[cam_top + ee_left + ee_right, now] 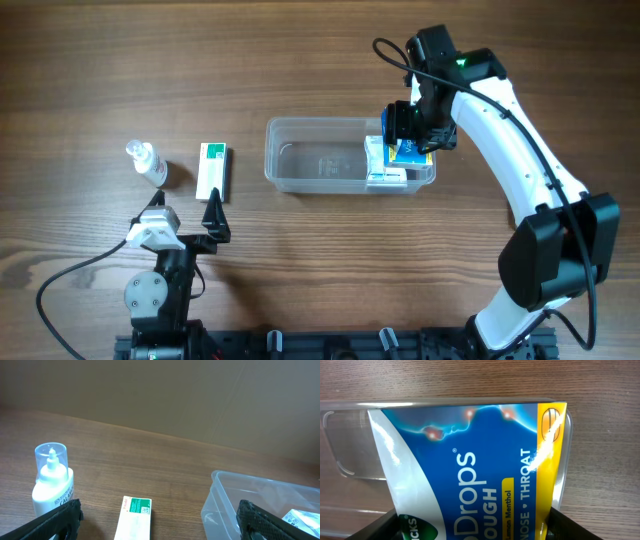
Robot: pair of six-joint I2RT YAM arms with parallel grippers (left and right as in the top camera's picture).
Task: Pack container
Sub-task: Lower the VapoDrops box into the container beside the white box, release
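Observation:
My right gripper needs to let go of the blue and yellow cough drops inside the container's end with the white box (399, 162) (466, 464).
The clear plastic container (318, 160) lies at the table's middle; it also shows in the left wrist view (260, 497) and the right wrist view (350, 450). My right gripper (405, 135) is shut on a blue and yellow cough drops box (408, 152), held over the container's right end; the box fills the right wrist view (480, 470) between the fingers (472, 529). A white box (385, 172) lies inside the container at its right end. My left gripper (213, 215) is open and empty, just in front of a green and white box (212, 170).
A small clear-capped white bottle (148, 163) stands left of the green and white box; both show in the left wrist view, the bottle (52, 485) behind the left finger and the box (135, 517) between the open fingers (161, 524). The container's left part holds nothing.

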